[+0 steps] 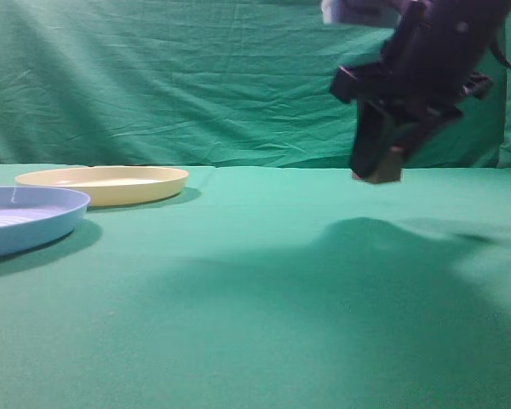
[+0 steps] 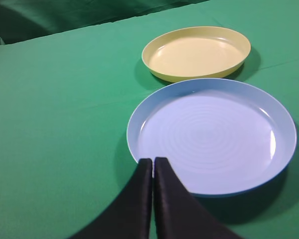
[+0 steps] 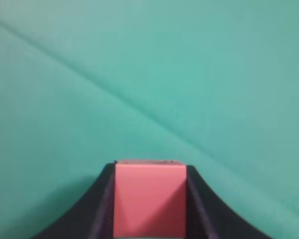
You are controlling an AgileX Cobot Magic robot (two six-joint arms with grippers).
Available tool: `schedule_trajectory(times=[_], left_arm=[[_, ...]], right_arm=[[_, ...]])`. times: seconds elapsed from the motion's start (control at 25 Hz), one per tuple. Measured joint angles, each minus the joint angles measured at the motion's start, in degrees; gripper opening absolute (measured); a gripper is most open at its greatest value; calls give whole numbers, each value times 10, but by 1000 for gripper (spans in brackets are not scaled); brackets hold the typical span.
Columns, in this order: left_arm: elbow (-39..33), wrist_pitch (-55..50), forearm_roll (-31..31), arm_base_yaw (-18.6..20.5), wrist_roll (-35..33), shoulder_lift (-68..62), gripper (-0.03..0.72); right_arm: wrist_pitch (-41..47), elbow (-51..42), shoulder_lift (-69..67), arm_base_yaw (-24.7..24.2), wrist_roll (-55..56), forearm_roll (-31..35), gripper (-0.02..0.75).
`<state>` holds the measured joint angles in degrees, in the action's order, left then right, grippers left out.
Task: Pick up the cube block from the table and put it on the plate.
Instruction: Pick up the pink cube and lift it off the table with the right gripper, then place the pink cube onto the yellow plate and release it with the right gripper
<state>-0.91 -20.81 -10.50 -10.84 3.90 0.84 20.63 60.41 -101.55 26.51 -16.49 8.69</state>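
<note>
Next, I let go of the reddish-pink cube block with my right gripper near the middle of the cream plate (image 1: pixel 126 175) behind the light blue plate.
My right gripper (image 1: pixel 380 170) is shut on the reddish-pink cube block (image 3: pixel 149 199) and holds it in the air above the green table (image 1: pixel 264 290), at the right of the exterior view. In that view the cube (image 1: pixel 390 164) shows only as a brownish patch between the fingertips. The cream plate (image 1: pixel 102 182) lies far to the left, at the back; it also shows in the left wrist view (image 2: pixel 197 52). My left gripper (image 2: pixel 153 162) is shut and empty, high above the near rim of the light blue plate (image 2: pixel 212 134).
The light blue ridged plate (image 1: pixel 25 217) sits at the left edge, just in front of the cream plate. A green cloth backdrop (image 1: pixel 170 77) hangs behind the table. The right arm casts a shadow (image 1: pixel 366 234) on the cloth.
</note>
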Motion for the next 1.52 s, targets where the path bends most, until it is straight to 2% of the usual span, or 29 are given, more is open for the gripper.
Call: schedule_trajectory(times=[0.2, 0.4, 0.64, 0.8, 0.88, 0.96, 1.04, 1.08, 1.24, 1.32, 1.48, 1.52], left_arm=[[0, 0, 0, 0, 0, 0, 0], [0, 0, 0, 0, 0, 0, 0], [0, 0, 0, 0, 0, 0, 0], [0, 0, 0, 0, 0, 0, 0], [0, 0, 0, 0, 0, 0, 0], [0, 0, 0, 0, 0, 0, 0], [0, 0, 0, 0, 0, 0, 0], [0, 0, 0, 0, 0, 0, 0], [0, 0, 0, 0, 0, 0, 0], [0, 0, 0, 0, 0, 0, 0], [0, 0, 0, 0, 0, 0, 0], [0, 0, 0, 0, 0, 0, 0]], right_arm=[[5, 159, -35, 62, 0, 4, 235], [8, 352, -169, 130, -1, 6, 235], [15, 545, -342, 152, -1, 6, 235], [11, 586, -385, 153, -1, 8, 235], [9, 590, -389, 153, -1, 19, 342], [8, 591, -389, 153, -1, 24, 505], [12, 593, -389, 153, -1, 28, 621], [24, 593, -389, 153, -1, 29, 650], [132, 606, -361, 153, -1, 15, 643], [204, 618, -322, 152, -1, -3, 503], [354, 635, -220, 138, 10, -20, 121], [385, 637, -200, 131, 23, -21, 71]])
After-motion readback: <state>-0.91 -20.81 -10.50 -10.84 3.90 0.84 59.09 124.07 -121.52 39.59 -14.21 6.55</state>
